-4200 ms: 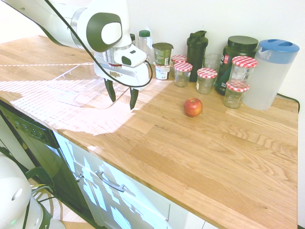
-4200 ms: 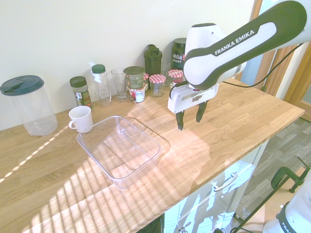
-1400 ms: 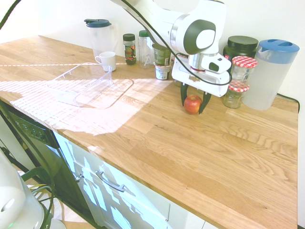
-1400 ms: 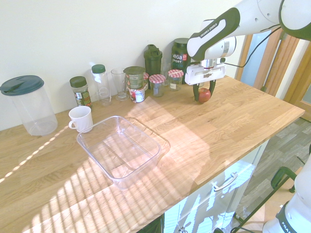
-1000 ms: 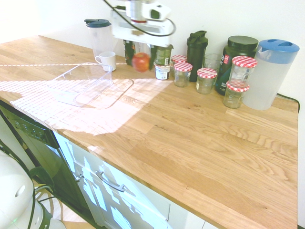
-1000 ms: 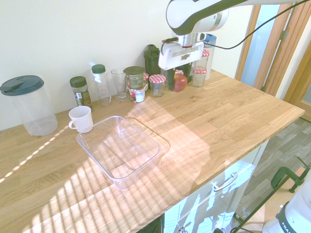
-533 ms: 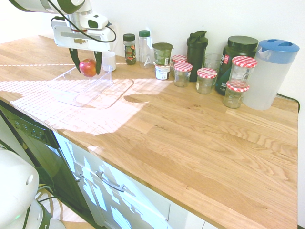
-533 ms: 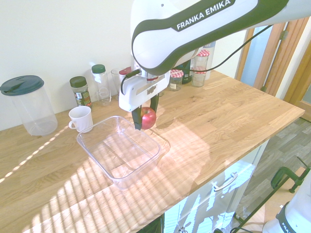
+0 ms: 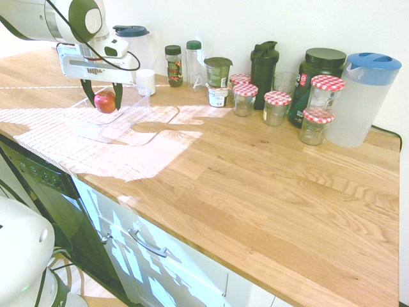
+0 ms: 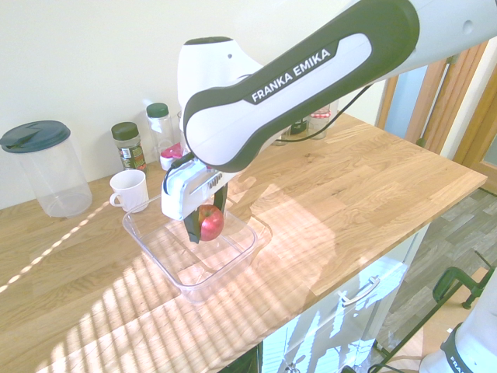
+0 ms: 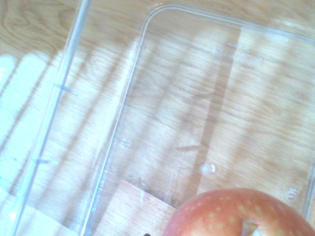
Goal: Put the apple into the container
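Note:
Next, my gripper sets the apple down and lets go of it on the clear bottom near the middle of the container [image 9: 115, 110] [image 11: 229, 156].
My gripper [image 9: 103, 101] [image 10: 205, 224] is shut on the small red apple [image 9: 105, 102] [image 10: 210, 222] and holds it in the air over the container [image 9: 137, 123] [image 10: 175, 264], a shallow clear plastic tray on the wooden counter. Both dark fingers clamp the apple from its sides. In the wrist view the apple [image 11: 241, 214] fills the lower right, with the container's clear floor and rounded corner [image 11: 147, 19] below it. The apple hangs within the tray's outline, a little above its floor.
Along the wall stand a white mug [image 10: 129, 190], a blue-lidded pitcher [image 9: 363, 99], a second pitcher [image 10: 45, 168], spice bottles, dark shakers and several jars with red-checked lids [image 9: 277, 107]. The counter's front edge runs above white drawers.
The gripper has carried the apple further over the container and lowered it towards the tray's floor. Its grip on the apple is unchanged.

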You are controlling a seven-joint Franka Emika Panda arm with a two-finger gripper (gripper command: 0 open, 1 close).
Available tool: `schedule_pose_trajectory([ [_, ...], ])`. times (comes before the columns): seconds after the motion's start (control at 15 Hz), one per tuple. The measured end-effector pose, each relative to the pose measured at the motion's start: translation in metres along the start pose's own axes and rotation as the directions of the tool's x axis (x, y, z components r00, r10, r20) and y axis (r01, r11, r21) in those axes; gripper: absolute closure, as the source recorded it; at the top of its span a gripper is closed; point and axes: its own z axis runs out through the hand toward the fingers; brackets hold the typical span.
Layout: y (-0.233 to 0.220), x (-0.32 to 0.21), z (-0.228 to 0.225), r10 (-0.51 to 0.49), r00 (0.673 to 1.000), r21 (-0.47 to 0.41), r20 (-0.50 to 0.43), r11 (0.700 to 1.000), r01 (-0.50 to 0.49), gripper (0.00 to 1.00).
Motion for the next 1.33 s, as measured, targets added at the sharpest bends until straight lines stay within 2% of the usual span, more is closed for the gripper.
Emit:
schedule_pose_trajectory([
  [0.13,-0.005,0.004,0.014,0.010,1.000,0.002,-0.012,1.000,-0.009,1.00],
  [0.2,-0.008,0.008,0.020,0.013,0.999,-0.001,-0.031,1.000,-0.013,0.00],
  [0.53,-0.021,0.024,0.044,0.028,0.998,-0.029,-0.051,0.999,-0.029,0.00],
  [1.0,-0.020,0.028,0.044,0.045,0.998,-0.022,-0.054,0.999,-0.046,0.00],
  [1.13,-0.022,0.028,0.032,0.037,0.998,-0.004,-0.052,0.999,-0.037,0.00],
  [1.33,-0.017,0.023,-0.031,0.015,0.998,0.012,-0.058,1.000,-0.014,0.00],
])
